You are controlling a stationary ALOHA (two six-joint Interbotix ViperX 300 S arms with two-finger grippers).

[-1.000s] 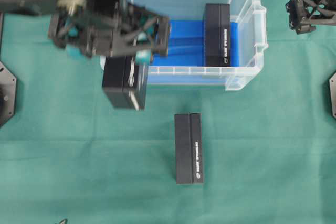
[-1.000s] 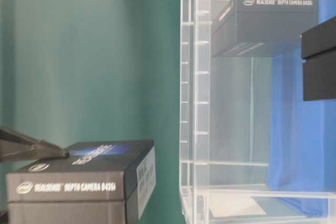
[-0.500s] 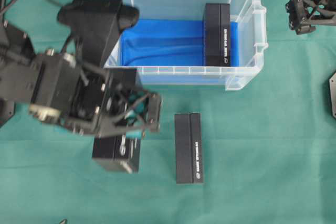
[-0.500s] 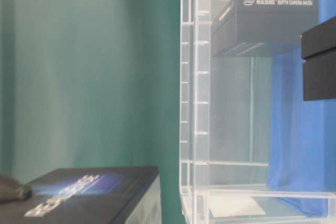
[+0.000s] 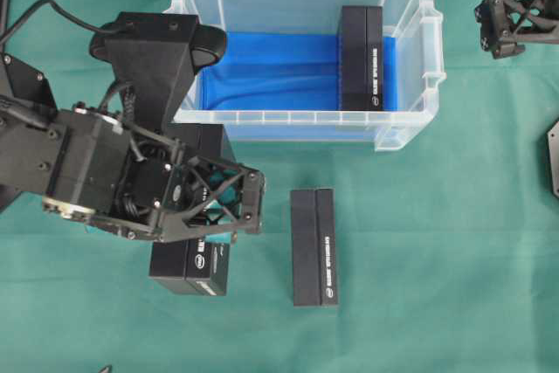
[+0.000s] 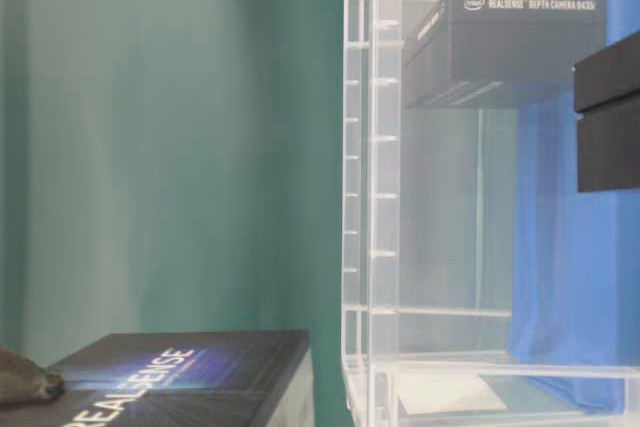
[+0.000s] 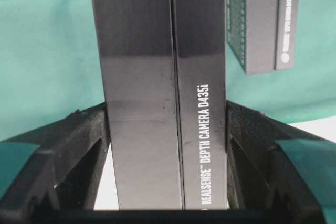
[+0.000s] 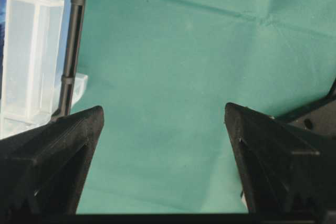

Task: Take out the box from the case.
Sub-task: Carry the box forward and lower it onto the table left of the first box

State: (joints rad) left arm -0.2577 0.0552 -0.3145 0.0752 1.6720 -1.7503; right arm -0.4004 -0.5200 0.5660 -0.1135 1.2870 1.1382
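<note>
Next, I let go of the black box in my left gripper on the green cloth point(image 5: 205, 245) next to the other black box lying there.
The case point(image 5: 406, 128) is a clear bin with a blue cloth on its bottom, standing at the back of the table. One black box point(image 5: 361, 57) stands inside it at the right end, also seen through the wall point(image 6: 510, 42). My left gripper point(image 5: 214, 216) is shut on a second black box point(image 5: 192, 266) in front of the case; in the left wrist view its fingers point(image 7: 89, 145) press both long sides of that box point(image 7: 163, 66). A third black box point(image 5: 314, 246) lies on the cloth to its right. My right gripper point(image 5: 507, 19) hangs open and empty right of the case.
Green cloth point(image 5: 437, 259) covers the table. The left arm's body point(image 5: 96, 168) hides the area in front of the case's left end. The case's handle point(image 8: 31, 51) shows at the left of the right wrist view, under my open right gripper point(image 8: 164, 111).
The left gripper has carried its black box from the case's front-left corner toward the front of the table, beside the lying box. The right gripper has not moved.
</note>
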